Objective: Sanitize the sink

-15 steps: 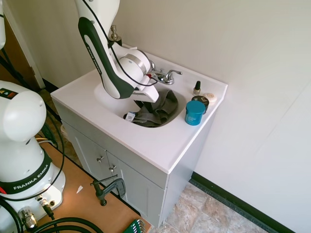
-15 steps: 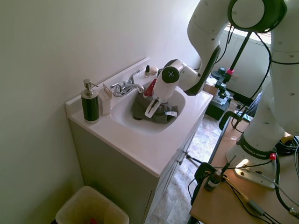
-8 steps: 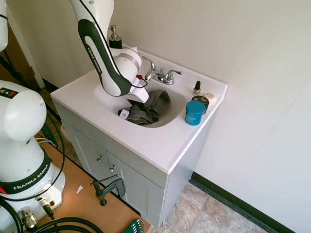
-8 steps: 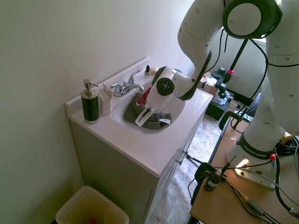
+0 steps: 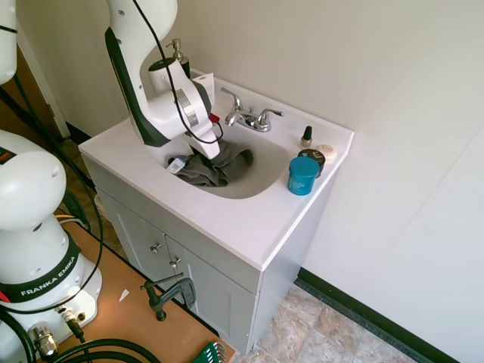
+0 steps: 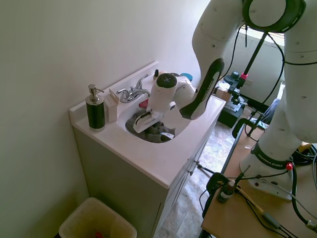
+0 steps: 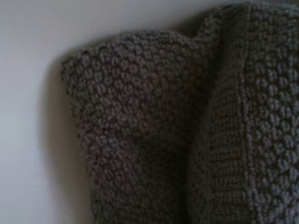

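Note:
Next, I release the grey cloth from my gripper on the vanity top, across the basin from the teal jar (image 5: 127, 141).
The sink (image 5: 261, 178) is a white oval basin set in a white vanity top, with a chrome two-handle faucet (image 5: 249, 117) behind it. A bunched grey knitted cloth (image 5: 219, 168) with a white tag lies in the basin's left part. My gripper (image 5: 198, 151) points down into the basin and is shut on the cloth's upper edge. From the other side, the gripper (image 6: 144, 121) holds the cloth (image 6: 159, 131) down in the basin, away from the sink (image 6: 122, 116) wall near the faucet (image 6: 131, 92). The wrist view is filled by the cloth (image 7: 154, 140) against white basin (image 7: 28, 93).
A teal jar (image 5: 303, 175), a black-lidded jar (image 5: 311, 156) and a small dark bottle (image 5: 307, 137) stand on the vanity's right side. A dark soap dispenser (image 6: 95, 111) and a small white box (image 6: 111, 106) stand by the faucet. A bin (image 6: 96, 220) sits on the floor.
The gripper has dragged the grey cloth across the basin, from the side near the jars toward the side near the soap dispenser. The end of the basin near the jars now shows bare.

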You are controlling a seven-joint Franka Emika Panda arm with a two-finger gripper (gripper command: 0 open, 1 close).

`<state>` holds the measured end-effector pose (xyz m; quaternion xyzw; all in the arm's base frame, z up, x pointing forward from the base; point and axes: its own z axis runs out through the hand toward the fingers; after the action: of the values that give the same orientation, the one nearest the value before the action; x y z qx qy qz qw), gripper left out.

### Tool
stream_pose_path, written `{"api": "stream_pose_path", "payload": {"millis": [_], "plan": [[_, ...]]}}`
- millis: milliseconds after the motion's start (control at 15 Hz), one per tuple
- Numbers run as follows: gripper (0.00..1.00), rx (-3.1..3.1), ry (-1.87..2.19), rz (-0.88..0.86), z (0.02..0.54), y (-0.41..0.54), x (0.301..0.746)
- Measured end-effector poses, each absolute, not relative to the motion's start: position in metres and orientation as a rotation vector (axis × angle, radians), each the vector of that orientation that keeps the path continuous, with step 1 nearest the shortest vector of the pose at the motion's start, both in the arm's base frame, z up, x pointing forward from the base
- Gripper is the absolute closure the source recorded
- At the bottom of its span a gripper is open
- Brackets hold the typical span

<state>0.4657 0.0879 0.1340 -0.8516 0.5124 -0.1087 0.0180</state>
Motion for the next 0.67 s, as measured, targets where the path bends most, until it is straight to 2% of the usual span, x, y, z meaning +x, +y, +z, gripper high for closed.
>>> {"api": "stream_pose_path", "payload": {"millis": [667], "plan": [[1.00,-2.466,1.525,0.140,0.195,0.103,0.478]]}}
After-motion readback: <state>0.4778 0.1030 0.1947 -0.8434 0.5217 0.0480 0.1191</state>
